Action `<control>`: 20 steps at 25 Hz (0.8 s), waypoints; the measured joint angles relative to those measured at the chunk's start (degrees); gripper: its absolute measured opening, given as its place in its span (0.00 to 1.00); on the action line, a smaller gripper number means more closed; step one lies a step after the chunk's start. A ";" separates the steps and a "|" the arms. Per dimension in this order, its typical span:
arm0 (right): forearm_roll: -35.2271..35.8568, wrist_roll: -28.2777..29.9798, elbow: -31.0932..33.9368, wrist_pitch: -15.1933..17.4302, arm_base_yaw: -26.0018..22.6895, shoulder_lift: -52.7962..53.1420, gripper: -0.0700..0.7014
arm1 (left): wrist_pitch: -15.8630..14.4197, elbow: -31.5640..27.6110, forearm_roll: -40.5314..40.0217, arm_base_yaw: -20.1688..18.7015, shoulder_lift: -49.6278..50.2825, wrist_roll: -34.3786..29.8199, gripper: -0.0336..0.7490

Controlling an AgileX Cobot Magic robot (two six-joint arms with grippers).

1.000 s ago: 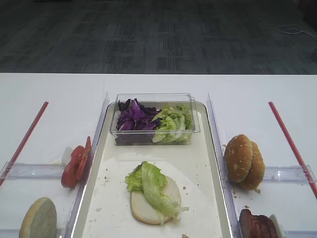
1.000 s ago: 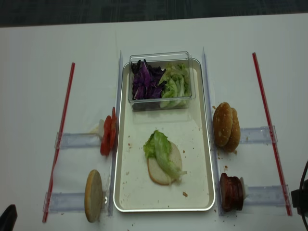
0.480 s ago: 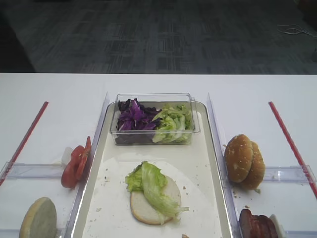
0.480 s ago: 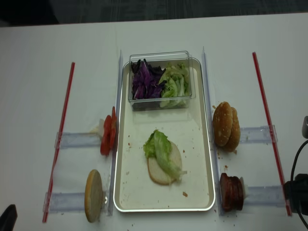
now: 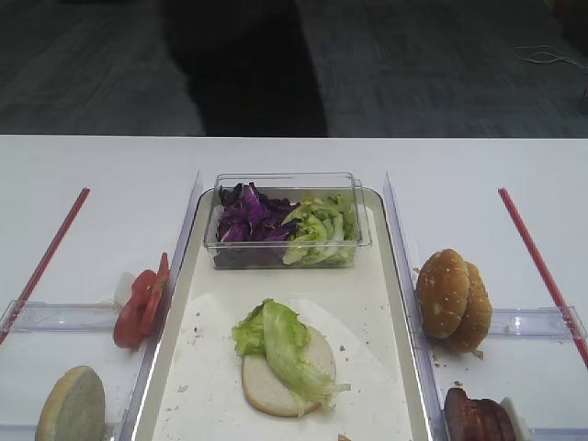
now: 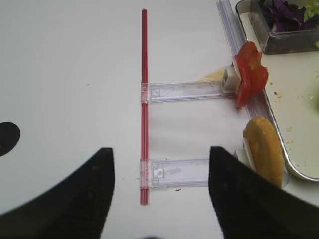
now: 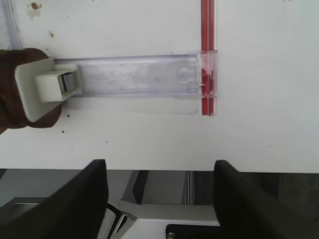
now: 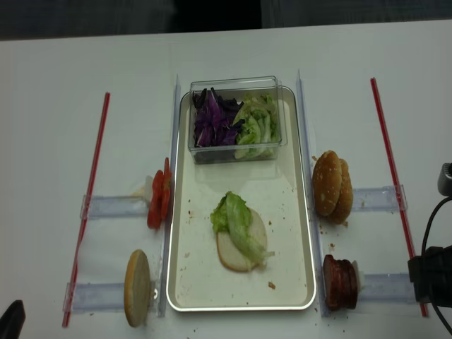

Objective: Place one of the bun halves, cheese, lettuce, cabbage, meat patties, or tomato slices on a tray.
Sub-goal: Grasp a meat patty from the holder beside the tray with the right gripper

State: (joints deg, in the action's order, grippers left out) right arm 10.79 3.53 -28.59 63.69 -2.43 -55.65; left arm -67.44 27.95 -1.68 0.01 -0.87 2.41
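The robot's right gripper should next go to the row of meat patties and close on the top edge of the patty [image 8: 330,281] that is nearest the tray.
On the cream tray [image 8: 240,300] lies a pale bun half [image 8: 227,256] with a lettuce [image 8: 239,219] leaf on top. Cabbage [image 8: 212,119] and more lettuce fill the clear tub [image 8: 236,83] at the tray's far end. Tomato slices [image 8: 159,201] and another bun half [image 8: 137,286] stand left of the tray. Sesame bun halves [image 8: 332,185] and meat patties [image 8: 340,282] stand on the right. No cheese is in view. My right gripper [image 7: 159,172] hangs open over the table's front edge, right of the patties [image 7: 10,89]. My left gripper [image 6: 159,159] is open and empty, left of the bun half [image 6: 264,154].
Clear plastic rails [image 8: 113,206] with white holders [image 7: 47,87] run outward to red strips [image 8: 88,205] on both sides. A dark figure [image 5: 248,73] stands behind the table's far edge. Crumbs dot the tray. The right arm's body [image 8: 431,275] sits at the right edge.
The right arm has come further into the overhead view from the right edge, toward the patties. A dark figure has appeared behind the table. The food has not moved.
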 joint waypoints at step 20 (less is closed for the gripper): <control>3.93 -1.22 -8.71 1.04 9.22 -9.50 0.69 | 0.00 0.00 0.00 0.00 0.00 0.00 0.58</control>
State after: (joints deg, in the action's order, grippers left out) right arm 14.72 2.31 -37.31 64.73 6.80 -65.15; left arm -67.44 27.95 -1.68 0.01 -0.87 2.41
